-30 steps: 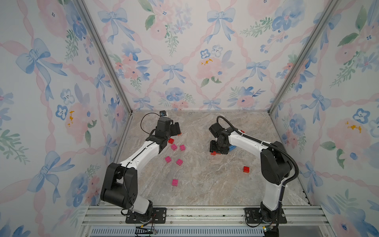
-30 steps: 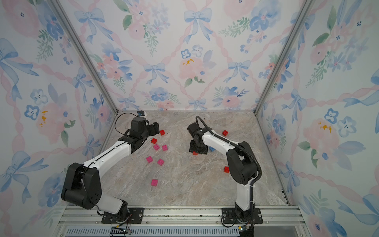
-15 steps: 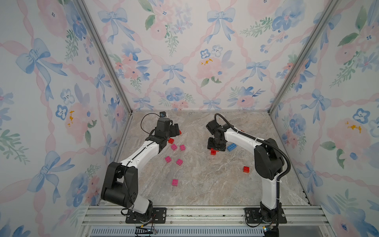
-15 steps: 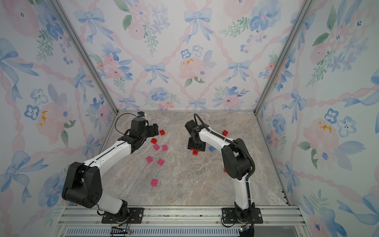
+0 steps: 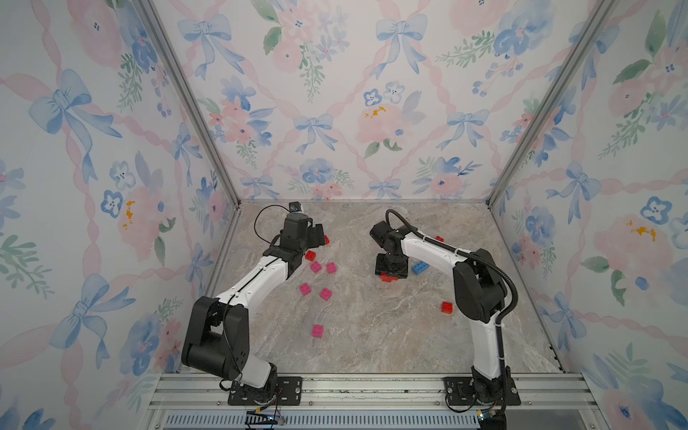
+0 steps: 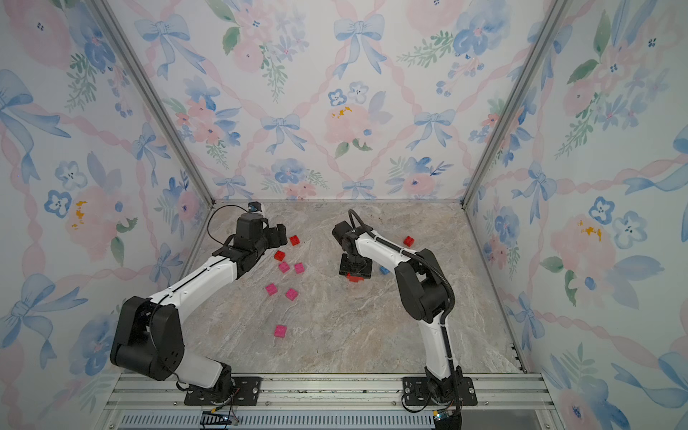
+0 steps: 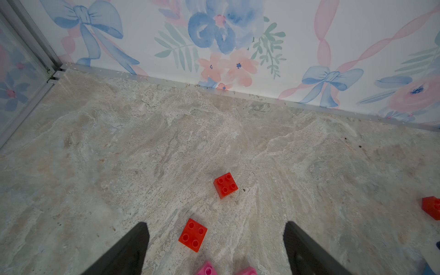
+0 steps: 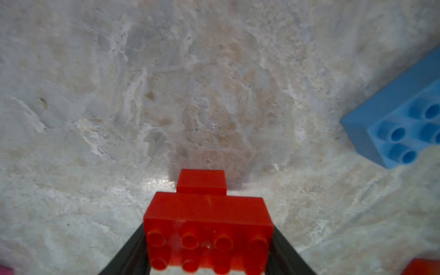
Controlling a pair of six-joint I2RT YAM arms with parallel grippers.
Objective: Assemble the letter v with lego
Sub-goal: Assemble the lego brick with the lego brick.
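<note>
The red stack in my right gripper should be released onto the marble floor (image 5: 381,276) (image 8: 167,224), where it will sit between the blue brick and the pink bricks.
The lego lies scattered on the marble floor. My right gripper (image 5: 390,268) (image 8: 208,250) points down and is shut on a red stack (image 8: 207,221) (image 6: 354,277): a wide studded red block with a smaller red brick (image 8: 201,182) underneath it. The blue brick (image 5: 420,267) (image 8: 400,119) lies just beside it. My left gripper (image 5: 316,233) (image 7: 216,228) hovers open at the back left, with a loose red brick (image 7: 193,235) (image 5: 310,255) on the floor between its fingers. Another red brick (image 7: 225,185) lies beyond it.
Several pink bricks (image 5: 315,266) (image 5: 325,293) (image 5: 317,330) lie left of centre. Single red bricks sit at the right (image 5: 447,308) and back right (image 6: 408,241). The back wall (image 7: 238,71) stands close behind the left gripper.
My right gripper, still holding the wide red block, has shifted slightly left and lowered it onto the smaller red brick, and its arm has folded in, uncovering the blue brick. The left arm has barely moved.
</note>
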